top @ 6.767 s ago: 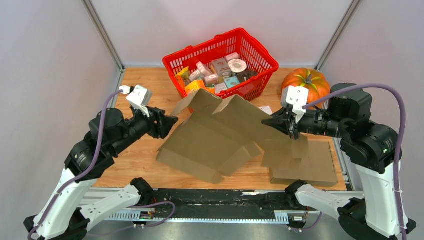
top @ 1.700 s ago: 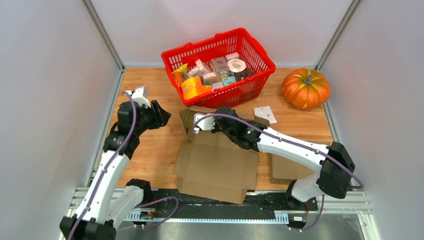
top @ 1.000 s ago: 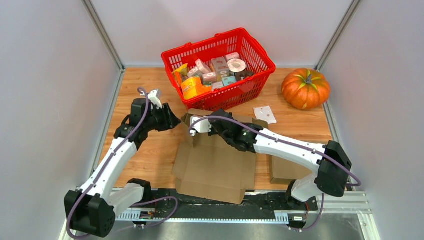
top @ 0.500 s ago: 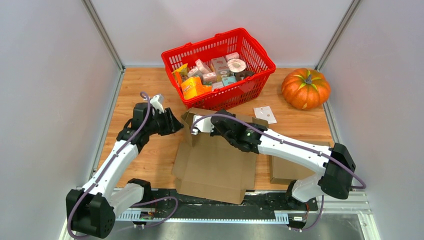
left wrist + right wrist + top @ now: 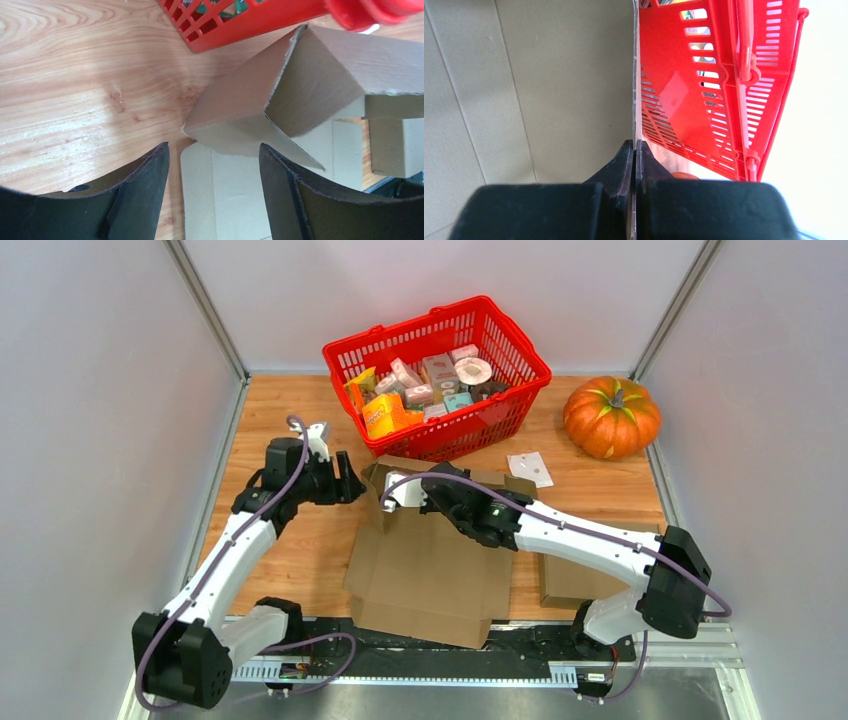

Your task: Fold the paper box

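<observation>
My left gripper needs to swing to the far left corner point(image 5: 266, 115) of the box and pinch the corner flap and the raised side together there, because the flap slants away from that side.
The brown paper box point(image 5: 425, 570) lies mostly flat on the wooden table, with its far wall raised near the basket. My right gripper point(image 5: 438, 483) is shut on the top edge of that raised wall point(image 5: 574, 85); its jaws pinch the thin cardboard edge point(image 5: 634, 147). My left gripper point(image 5: 350, 480) is open, just left of the box's raised left corner flap point(image 5: 260, 100). In the left wrist view its fingers point(image 5: 145, 185) straddle the flap's lower corner without touching it.
A red basket point(image 5: 500, 335) full of small packages stands just behind the box. An orange pumpkin point(image 5: 611, 416) sits at the back right. A white card point(image 5: 528, 468) lies near it. Another flat cardboard piece point(image 5: 575, 580) lies at the right front.
The box went from held up in the air to lying flat with its far wall raised. My left gripper has crept right toward the corner flap. My right gripper stays on the wall.
</observation>
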Tool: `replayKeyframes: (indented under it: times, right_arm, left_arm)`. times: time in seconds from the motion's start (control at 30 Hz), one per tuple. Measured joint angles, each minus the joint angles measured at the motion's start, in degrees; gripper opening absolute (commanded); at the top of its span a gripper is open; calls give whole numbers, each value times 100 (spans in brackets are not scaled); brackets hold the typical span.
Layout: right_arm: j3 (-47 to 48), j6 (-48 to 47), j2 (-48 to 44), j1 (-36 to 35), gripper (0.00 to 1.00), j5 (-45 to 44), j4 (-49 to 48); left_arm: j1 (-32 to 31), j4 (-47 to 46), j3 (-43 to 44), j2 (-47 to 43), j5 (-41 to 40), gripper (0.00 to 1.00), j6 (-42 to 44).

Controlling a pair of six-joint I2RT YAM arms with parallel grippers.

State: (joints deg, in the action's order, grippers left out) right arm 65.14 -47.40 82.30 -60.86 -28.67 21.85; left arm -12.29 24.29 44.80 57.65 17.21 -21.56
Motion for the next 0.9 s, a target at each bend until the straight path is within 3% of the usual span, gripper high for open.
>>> replayKeyframes:
  times: [0.17,0.3,0.5,0.7,0.77,0.9]
  right_arm:
    - [-4,-2,98,-87,0,-162,-120]
    - [-74,-7,184,-177,0,-365,-284]
    - [-103,24,181,-203,0,-404,-369]
    - [-116,48,184,-369,0,-463,-393]
    - [-186,50,184,-479,0,-586,-448]
    - [-485,52,125,-623,0,-813,-758]
  left_arm:
    - [0,-24,48,588,214,72,179]
    - [0,-514,-304,428,428,72,190]
    - [-240,-1934,-1143,-103,625,58,35]
    - [-737,-2645,-1410,-289,411,44,44]
    - [-789,-2756,-1611,-549,254,45,42]
    - [-800,-2848,-1923,-1073,-7,62,-2]
